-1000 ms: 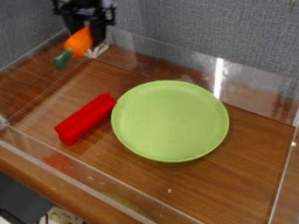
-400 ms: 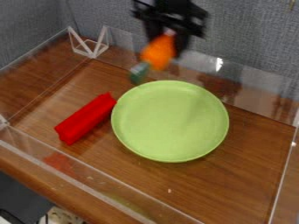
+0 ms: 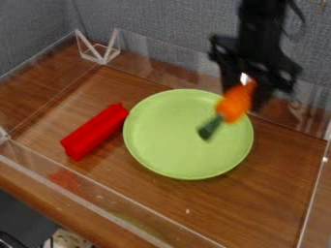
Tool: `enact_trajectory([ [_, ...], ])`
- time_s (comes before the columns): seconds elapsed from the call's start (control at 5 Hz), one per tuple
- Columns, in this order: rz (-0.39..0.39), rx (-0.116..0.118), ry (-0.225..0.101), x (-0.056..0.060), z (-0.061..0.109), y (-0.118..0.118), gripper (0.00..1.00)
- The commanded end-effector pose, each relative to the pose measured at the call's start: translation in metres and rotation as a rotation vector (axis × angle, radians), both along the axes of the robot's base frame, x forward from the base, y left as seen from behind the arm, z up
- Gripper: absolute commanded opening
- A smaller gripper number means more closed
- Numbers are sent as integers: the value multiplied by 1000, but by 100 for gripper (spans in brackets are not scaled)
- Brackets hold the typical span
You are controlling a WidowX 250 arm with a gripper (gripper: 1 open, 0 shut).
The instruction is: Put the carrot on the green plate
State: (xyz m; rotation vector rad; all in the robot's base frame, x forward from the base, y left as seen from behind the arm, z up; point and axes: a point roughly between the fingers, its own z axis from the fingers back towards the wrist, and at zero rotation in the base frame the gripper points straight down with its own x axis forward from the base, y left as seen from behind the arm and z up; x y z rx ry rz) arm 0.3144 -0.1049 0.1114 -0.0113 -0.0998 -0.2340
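Observation:
I need to release the carrot on the front part of the green plate [image 3: 206, 161], farther from the red block.
The orange carrot [image 3: 234, 103] with its dark green stub end [image 3: 207, 129] hangs tilted over the right part of the green plate [image 3: 175, 136]. My gripper [image 3: 246, 85] comes down from above and is shut on the carrot's narrow end. The stub end points down and to the left, just above the plate's surface; whether it touches I cannot tell. The lime-green plate lies flat in the middle of the wooden table.
A red rectangular block [image 3: 93, 130] lies left of the plate. A clear plastic corner bracket [image 3: 97, 46] sits at the back left. Low transparent walls [image 3: 155, 208] ring the wooden table [image 3: 278, 194].
My gripper carried the carrot from the back left corner rightward and down, to above the plate's right side. The red block and plate stayed put.

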Motion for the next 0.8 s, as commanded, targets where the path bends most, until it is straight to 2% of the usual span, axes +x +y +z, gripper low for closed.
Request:
enact_trajectory([
  [0.0, 33, -4, -21, 7, 6, 4, 0],
  [0.4, 143, 25, -11, 0, 7, 49, 0],
  [0.6, 198, 23, -27, 1, 9, 72, 0],
])
